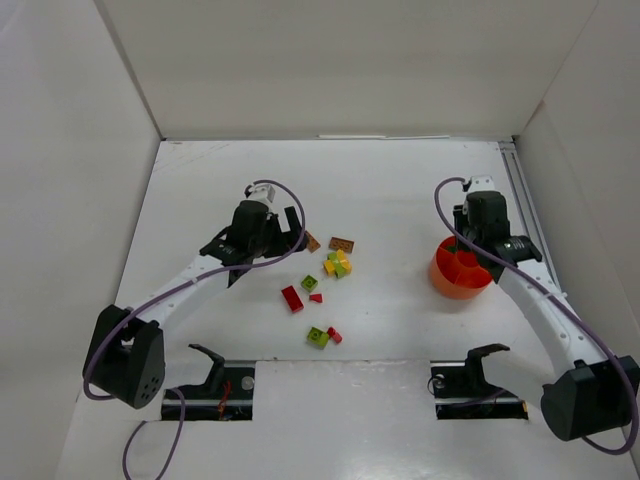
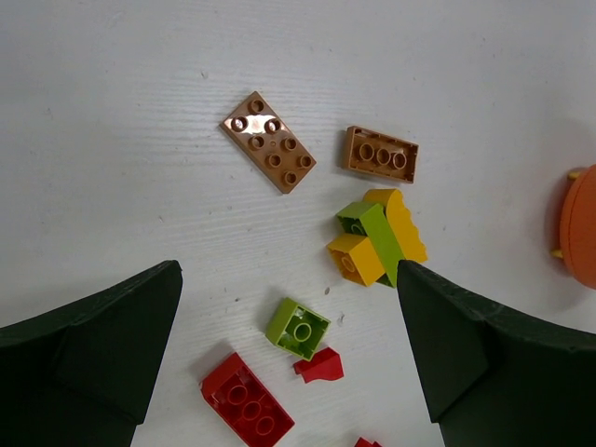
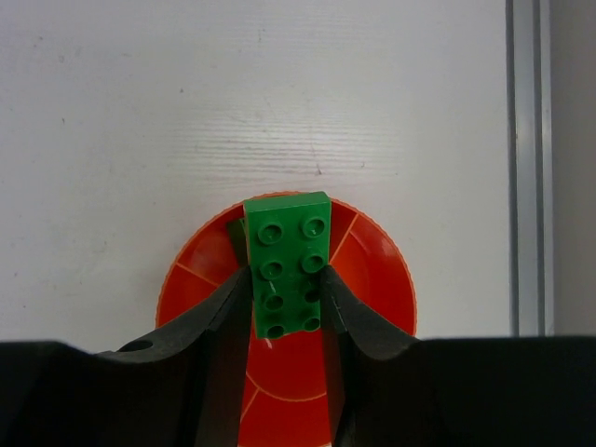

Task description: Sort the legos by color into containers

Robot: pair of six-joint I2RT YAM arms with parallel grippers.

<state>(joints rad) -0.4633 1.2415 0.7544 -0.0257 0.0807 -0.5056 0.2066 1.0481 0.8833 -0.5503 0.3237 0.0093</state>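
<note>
The robot's right gripper will release the dark green lego plate in the far compartment of the round orange bowl [image 1: 448, 250] [image 3: 226, 255].
My right gripper [image 3: 287, 289] is shut on a dark green lego plate [image 3: 287, 265] and holds it over the round orange bowl [image 3: 372, 270], which has inner dividers. In the top view that gripper [image 1: 468, 245] is above the bowl [image 1: 455, 282]. A dark green piece [image 3: 236, 244] shows partly behind the held plate, in the bowl. My left gripper [image 2: 289, 279] is open and empty above loose legos: a lime brick [image 2: 298, 328], a small red piece [image 2: 319, 365], a red brick [image 2: 247, 400], a yellow and lime cluster [image 2: 380, 237], a brown plate [image 2: 268, 142] and a brown brick [image 2: 379, 155].
A lime brick [image 1: 318, 337] and a small red one [image 1: 334, 335] lie nearer the arm bases. White walls enclose the table on three sides. A metal rail [image 3: 529, 168] runs along the right edge, close to the bowl.
</note>
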